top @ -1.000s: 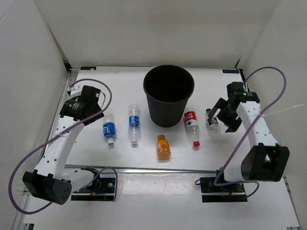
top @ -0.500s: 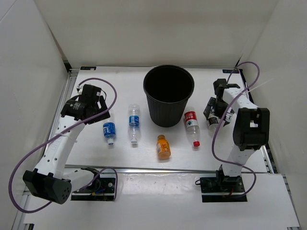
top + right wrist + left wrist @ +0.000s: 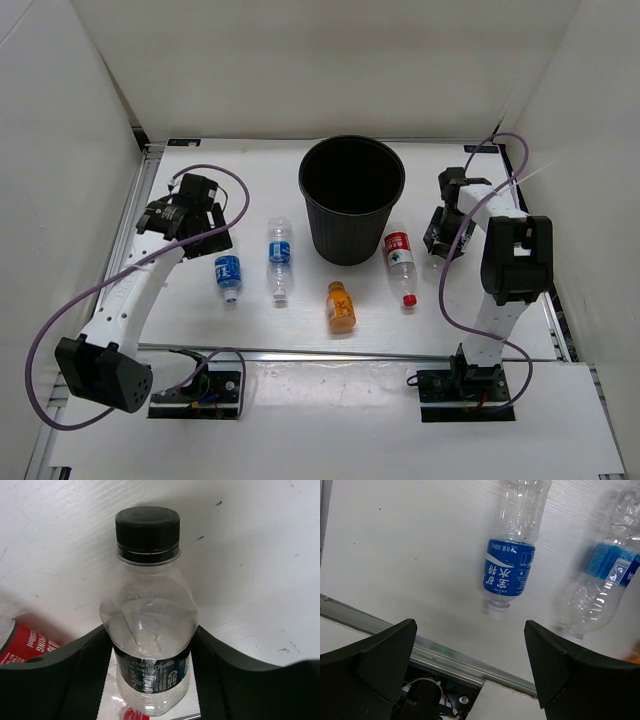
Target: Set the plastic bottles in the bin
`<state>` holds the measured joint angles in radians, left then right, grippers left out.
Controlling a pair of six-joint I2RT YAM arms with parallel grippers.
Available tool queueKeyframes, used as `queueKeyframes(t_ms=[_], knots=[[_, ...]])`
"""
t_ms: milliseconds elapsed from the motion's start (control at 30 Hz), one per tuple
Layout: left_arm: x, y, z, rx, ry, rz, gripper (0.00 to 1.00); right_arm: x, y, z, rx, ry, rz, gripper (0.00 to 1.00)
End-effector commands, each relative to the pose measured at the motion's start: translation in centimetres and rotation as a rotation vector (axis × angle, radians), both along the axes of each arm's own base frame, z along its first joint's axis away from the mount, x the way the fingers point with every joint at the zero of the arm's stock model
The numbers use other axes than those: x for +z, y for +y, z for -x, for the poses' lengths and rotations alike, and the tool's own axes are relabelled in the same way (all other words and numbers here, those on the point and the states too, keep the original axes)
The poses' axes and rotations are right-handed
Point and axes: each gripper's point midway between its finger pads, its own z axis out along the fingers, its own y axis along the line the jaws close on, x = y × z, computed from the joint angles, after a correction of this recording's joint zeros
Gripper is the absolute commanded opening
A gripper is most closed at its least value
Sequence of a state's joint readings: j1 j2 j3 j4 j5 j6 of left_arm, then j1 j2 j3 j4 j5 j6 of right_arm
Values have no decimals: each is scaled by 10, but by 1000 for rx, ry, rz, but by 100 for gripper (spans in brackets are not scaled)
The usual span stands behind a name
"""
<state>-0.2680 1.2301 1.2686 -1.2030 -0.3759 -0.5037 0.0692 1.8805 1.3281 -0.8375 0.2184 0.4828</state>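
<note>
Next, I close my left gripper on the label of the blue-labelled bottle farther from the bin, at the label's end (image 3: 227,261) (image 3: 511,548) toward the bottom of that bottle.
The black bin (image 3: 350,232) stands at the table's centre back. In the right wrist view, my right gripper (image 3: 150,636) has both fingers pressed against the sides of the black-labelled, black-capped bottle (image 3: 150,615); seen from above, it (image 3: 443,238) is right of the bin. A red-labelled bottle (image 3: 401,256) lies beside it. An orange bottle (image 3: 341,306) lies in front of the bin. Two clear blue-labelled bottles (image 3: 228,272) (image 3: 279,256) lie to the left. My left gripper (image 3: 470,645) hangs open above the nearer blue-labelled bottle (image 3: 509,572), not touching it.
An aluminium rail (image 3: 320,352) runs along the table's near edge, with the arm bases and cables in front of it. White walls close in the left, back and right sides. Purple cables loop from both arms.
My right gripper has moved left onto the black-labelled bottle and closed its fingers on it. My left gripper has shifted slightly, staying open over the leftmost bottle.
</note>
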Motion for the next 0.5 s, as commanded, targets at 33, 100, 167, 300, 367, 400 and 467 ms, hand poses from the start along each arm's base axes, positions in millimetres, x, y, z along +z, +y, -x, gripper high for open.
queueKeyframes(t_ms=[33,100,167,300,367,400,467], knots=[[-4,-4,-3,3,-7,18,100,20,-5,-5,-54,-47,-32,59],[-9,-5,-4,11,12,16,100,37,-13,-11,-120,-84,-40,47],[-4,-7,-11,11,-6,21,100,59,-22,-9,-176,-98,-44,36],[-5,-9,-21,2,-1,15,100,142,-26,-35,-192,-294,-91,33],[-1,-10,-25,1,-8,17,100,205,-14,-51,-189,-459,-173,33],[-1,-10,-25,1,-8,17,100,222,-7,-57,-178,-504,-217,33],[3,-11,-29,1,-18,20,100,284,22,-68,-106,-666,-358,33]])
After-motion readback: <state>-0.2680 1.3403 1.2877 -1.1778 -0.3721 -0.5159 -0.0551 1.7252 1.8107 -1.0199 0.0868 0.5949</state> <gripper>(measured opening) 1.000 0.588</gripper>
